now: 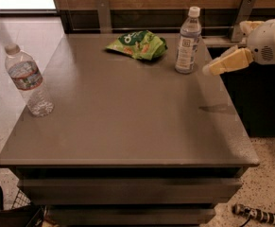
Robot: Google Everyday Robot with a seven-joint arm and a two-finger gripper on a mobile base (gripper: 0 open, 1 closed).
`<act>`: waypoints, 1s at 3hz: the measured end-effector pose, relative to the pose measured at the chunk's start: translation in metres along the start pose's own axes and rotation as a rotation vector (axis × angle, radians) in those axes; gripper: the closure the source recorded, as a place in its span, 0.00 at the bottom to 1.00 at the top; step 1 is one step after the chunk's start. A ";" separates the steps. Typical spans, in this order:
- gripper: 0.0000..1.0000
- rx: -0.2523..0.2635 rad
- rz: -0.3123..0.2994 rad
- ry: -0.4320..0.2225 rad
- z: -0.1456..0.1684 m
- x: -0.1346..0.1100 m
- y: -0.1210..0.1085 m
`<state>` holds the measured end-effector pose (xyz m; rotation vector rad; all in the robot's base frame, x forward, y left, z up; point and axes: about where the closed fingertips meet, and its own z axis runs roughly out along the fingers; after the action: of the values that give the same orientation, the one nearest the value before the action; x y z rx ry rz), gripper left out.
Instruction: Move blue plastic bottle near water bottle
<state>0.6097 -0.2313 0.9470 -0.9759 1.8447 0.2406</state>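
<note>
Next, my gripper will go to the blue plastic bottle's middle (187,42) and close there, around the upper part of its pale label.
The blue plastic bottle (187,40) stands upright at the back right of the grey table (127,122); it has a white cap and a tall pale label with a small dark logo. The water bottle (29,81), clear and ribbed with a red, white and blue label band, stands upright at the table's left edge. My gripper (209,70) reaches in from the right on a white arm, hovering above the table's right edge. Its yellowish tip is just right of the blue bottle, apart from it, and holds nothing.
A green snack bag (138,45) lies at the back centre, left of the blue bottle. A wooden wall with metal brackets (103,13) runs behind the table. A dark object (256,214) lies on the floor at the lower right.
</note>
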 end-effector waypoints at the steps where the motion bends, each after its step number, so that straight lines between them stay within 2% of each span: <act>1: 0.00 0.000 0.001 -0.001 0.001 0.000 0.000; 2: 0.00 0.014 0.023 -0.089 0.024 -0.005 -0.012; 3: 0.00 0.005 0.046 -0.188 0.054 -0.014 -0.024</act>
<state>0.6658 -0.2097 0.9389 -0.8773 1.6967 0.3441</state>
